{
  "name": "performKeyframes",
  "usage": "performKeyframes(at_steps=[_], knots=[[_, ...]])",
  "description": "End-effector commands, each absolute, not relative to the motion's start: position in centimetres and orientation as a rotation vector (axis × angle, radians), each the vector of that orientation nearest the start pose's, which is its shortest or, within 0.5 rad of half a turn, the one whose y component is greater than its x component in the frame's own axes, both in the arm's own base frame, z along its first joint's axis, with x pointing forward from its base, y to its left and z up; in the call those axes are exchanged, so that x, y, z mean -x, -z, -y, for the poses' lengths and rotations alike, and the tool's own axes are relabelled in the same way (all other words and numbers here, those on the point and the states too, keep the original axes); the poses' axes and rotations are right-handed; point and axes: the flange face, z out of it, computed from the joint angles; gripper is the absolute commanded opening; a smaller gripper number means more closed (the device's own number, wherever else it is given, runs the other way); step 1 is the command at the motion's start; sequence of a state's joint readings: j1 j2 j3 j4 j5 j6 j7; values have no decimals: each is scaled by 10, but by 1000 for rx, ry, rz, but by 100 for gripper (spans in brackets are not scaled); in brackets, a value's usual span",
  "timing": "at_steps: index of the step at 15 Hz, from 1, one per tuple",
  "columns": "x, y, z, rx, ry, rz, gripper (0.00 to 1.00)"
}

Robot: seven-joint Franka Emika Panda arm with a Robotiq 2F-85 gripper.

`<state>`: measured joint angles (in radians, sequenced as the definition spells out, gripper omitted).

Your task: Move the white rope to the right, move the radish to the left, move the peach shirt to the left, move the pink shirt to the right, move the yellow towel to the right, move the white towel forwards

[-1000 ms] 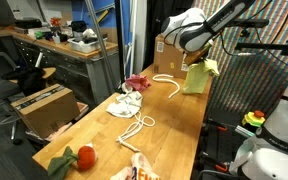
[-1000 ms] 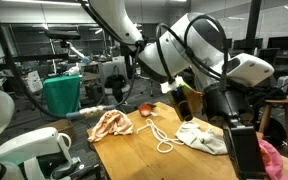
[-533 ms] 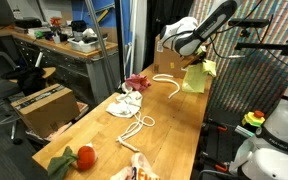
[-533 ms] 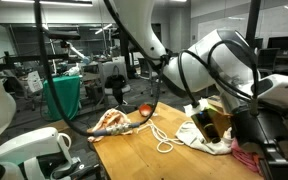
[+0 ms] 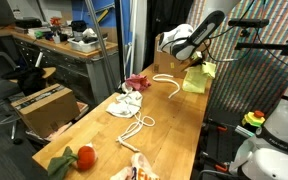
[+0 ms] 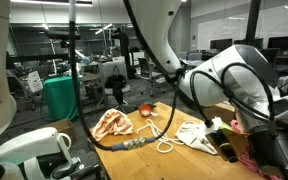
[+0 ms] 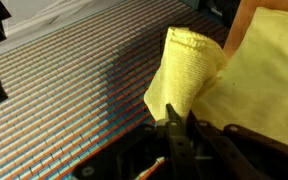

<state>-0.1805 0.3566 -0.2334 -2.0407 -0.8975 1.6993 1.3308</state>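
The yellow towel, now draped partly on the wood, will be let go by my gripper on the table's far corner (image 5: 197, 86) (image 7: 256, 85), next to the curved piece of white rope.
My gripper (image 7: 176, 128) is shut on a corner of the yellow towel (image 7: 199, 70). In an exterior view the gripper (image 5: 196, 63) holds the yellow towel (image 5: 196, 79) at the table's far right edge, with the towel draped partly on the wood. The white rope (image 5: 168, 82) lies beside it, and more rope (image 5: 136, 126) lies mid-table. The pink shirt (image 5: 136, 81), white towel (image 5: 127, 104), radish (image 5: 84, 156) and peach shirt (image 5: 140, 171) lie along the table. In the other exterior view I see the peach shirt (image 6: 111, 123), radish (image 6: 146, 107), rope (image 6: 161, 135) and white towel (image 6: 196, 135); the arm hides the yellow towel.
A patterned screen (image 5: 259, 70) stands right of the wooden table (image 5: 174, 125), and it fills the wrist view (image 7: 64, 90) beside the towel. A cardboard box (image 5: 42, 106) sits left of the table. A table draped with a green cloth (image 6: 62, 95) stands behind.
The arm has shifted a little farther towards the table's far right edge with the yellow towel still gripped. The other things have not moved.
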Motion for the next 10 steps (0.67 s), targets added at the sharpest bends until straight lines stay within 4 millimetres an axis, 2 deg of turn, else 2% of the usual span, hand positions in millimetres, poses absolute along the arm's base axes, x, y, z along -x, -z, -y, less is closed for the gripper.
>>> performKeyframes(at_steps=[1, 10], knots=[[-467, -262, 296, -1556, 206, 1248, 4], [-460, -237, 327, -1448, 204, 1295, 4]])
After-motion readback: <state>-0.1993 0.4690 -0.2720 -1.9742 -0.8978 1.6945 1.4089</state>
